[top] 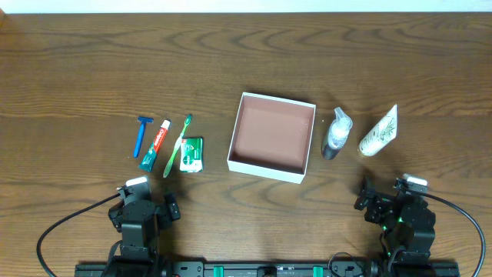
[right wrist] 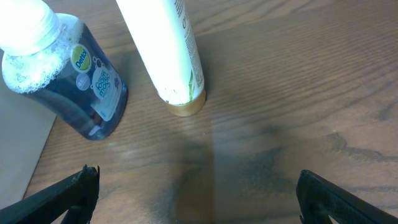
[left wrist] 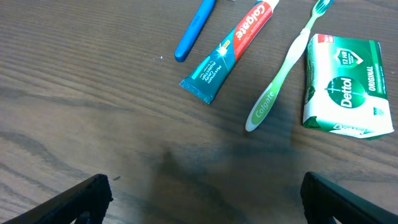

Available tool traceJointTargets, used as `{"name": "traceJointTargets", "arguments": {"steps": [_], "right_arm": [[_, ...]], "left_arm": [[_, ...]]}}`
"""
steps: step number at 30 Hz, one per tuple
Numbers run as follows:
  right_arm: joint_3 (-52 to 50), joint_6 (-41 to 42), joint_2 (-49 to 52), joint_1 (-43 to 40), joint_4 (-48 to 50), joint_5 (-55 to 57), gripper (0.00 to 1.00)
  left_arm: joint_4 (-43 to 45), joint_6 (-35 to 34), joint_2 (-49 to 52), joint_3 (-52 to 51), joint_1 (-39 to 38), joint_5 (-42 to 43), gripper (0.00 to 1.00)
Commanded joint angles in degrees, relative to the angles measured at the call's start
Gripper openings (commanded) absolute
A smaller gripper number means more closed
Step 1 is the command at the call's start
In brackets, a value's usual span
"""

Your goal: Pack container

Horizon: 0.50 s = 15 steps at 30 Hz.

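Note:
The white tube has a flat end [top: 395,120] opposite its gold cap, and my right gripper needs to go there next and close on it.
The container [top: 235,135], a shallow square box with white walls and a reddish-brown inside, sits mid-table with nothing in it. Left of it lie a blue razor [top: 142,135] [left wrist: 194,30], a toothpaste tube [top: 154,145] [left wrist: 230,50], a green toothbrush [top: 177,145] [left wrist: 283,71] and a green soap packet [top: 191,154] [left wrist: 346,85]. Right of it lie a dark-blue bottle [top: 336,133] [right wrist: 74,81] and a white tube [top: 379,132] [right wrist: 165,43]. My left gripper [top: 146,209] [left wrist: 205,199] is open and empty near the front edge. My right gripper [top: 387,204] [right wrist: 199,199] is open and empty too.
The wooden table [top: 246,61] runs wide behind the objects. A pale edge of the container shows at the lower left of the right wrist view [right wrist: 18,149]. Black cables curve from both arm bases along the front edge.

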Motion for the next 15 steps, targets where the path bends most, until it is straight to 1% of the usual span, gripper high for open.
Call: {"name": "traceJointTargets", "arguments": {"steps": [1, 15], "right_arm": [[-0.2, -0.4, -0.5, -0.5, 0.0, -0.2, 0.99], [-0.2, -0.4, -0.5, -0.5, 0.0, -0.2, 0.99]], "left_arm": [[0.0, 0.2, -0.4, -0.7, 0.3, -0.5, 0.98], [0.0, 0.2, -0.4, -0.7, 0.3, -0.5, 0.98]]}}
